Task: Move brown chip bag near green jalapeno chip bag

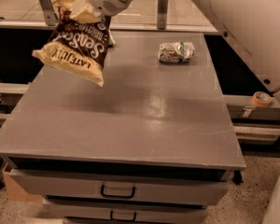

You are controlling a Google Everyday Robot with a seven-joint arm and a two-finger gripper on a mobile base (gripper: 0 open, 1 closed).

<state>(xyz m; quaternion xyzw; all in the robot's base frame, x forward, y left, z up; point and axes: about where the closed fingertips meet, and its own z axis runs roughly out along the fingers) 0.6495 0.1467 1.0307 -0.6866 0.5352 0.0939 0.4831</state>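
Note:
Once the robot's gripper lets go, the brown chip bag will rest against the green jalapeno chip bag's side [112, 49] facing the silvery can.
The brown chip bag [78, 47] hangs in the air over the far left of the grey table [130, 115], its pale yellow end with the lettering pointing down. My gripper [87, 9] is shut on the bag's top end, at the upper edge of the camera view. A thin green edge, which seems to be the green jalapeno chip bag [111, 38], shows just behind the brown bag's right side; the rest of it is hidden.
A small silvery-white and green can lies at the far right of the table. My white arm [242, 22] fills the upper right. A tape roll [260, 98] sits on a rail at right. Drawers [117, 190] are below the table's front edge.

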